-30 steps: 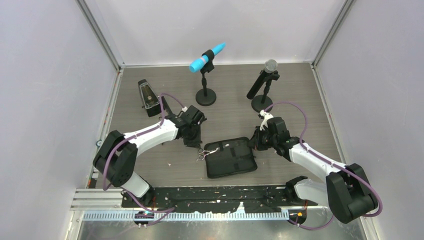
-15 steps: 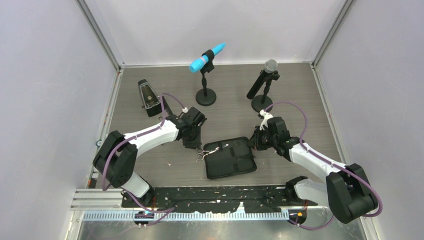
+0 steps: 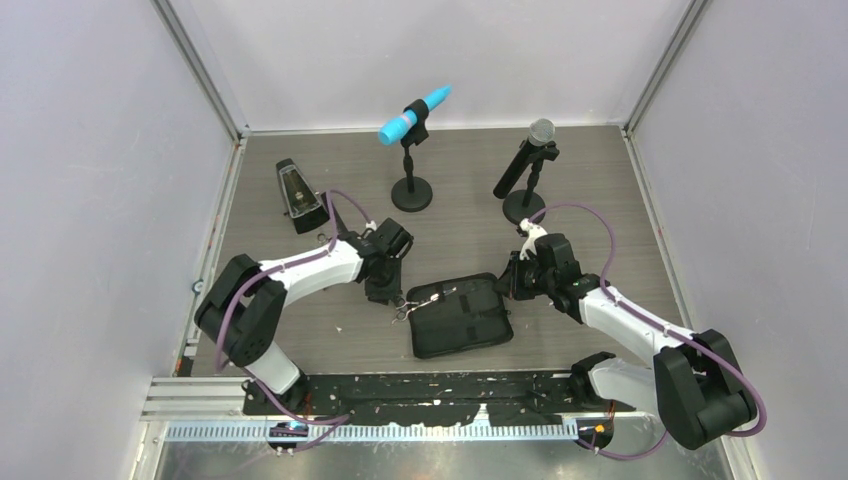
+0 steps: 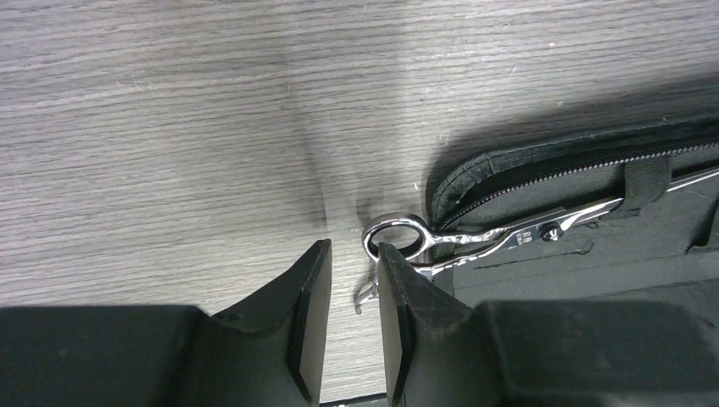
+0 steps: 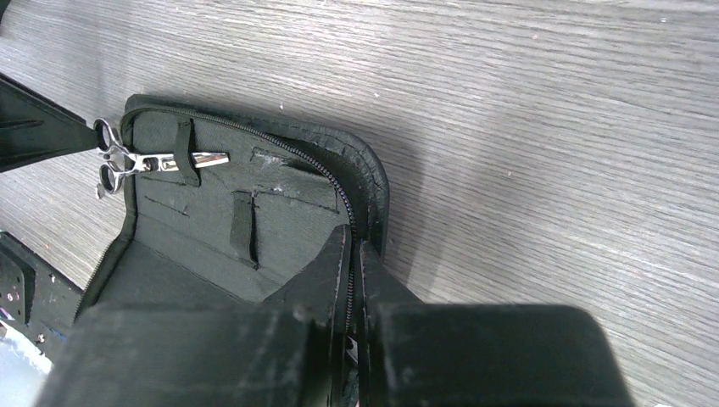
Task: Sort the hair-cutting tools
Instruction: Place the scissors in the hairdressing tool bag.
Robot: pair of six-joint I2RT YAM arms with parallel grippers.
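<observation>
I need to take the far ring (image 4: 396, 219) with my left gripper and slide the scissors deeper under the strap, because the scissors' ring handles stick out past the case's edge.
One pair of silver scissors (image 3: 412, 302) lies in the open black zip case (image 3: 465, 325), its blades under a strap and its ring handles sticking out over the case's left edge. In the left wrist view the scissors (image 4: 475, 240) sit just past my left gripper (image 4: 353, 254), which is open by a narrow gap with only table between its fingers. The right fingertip (image 4: 392, 263) is close against a ring. My right gripper (image 5: 354, 242) is shut on the zipper rim of the case (image 5: 203, 246) at its right edge. The scissors (image 5: 144, 159) show at the case's far corner.
A black metronome (image 3: 296, 195) stands at the back left. A blue microphone (image 3: 412, 115) on a stand and a black microphone (image 3: 528, 160) on a stand are behind the case. Grey walls close in the table on three sides.
My left gripper's jaws have parted from shut and let go of the scissors' handle. The scissors stay in the case. The right arm has not moved.
</observation>
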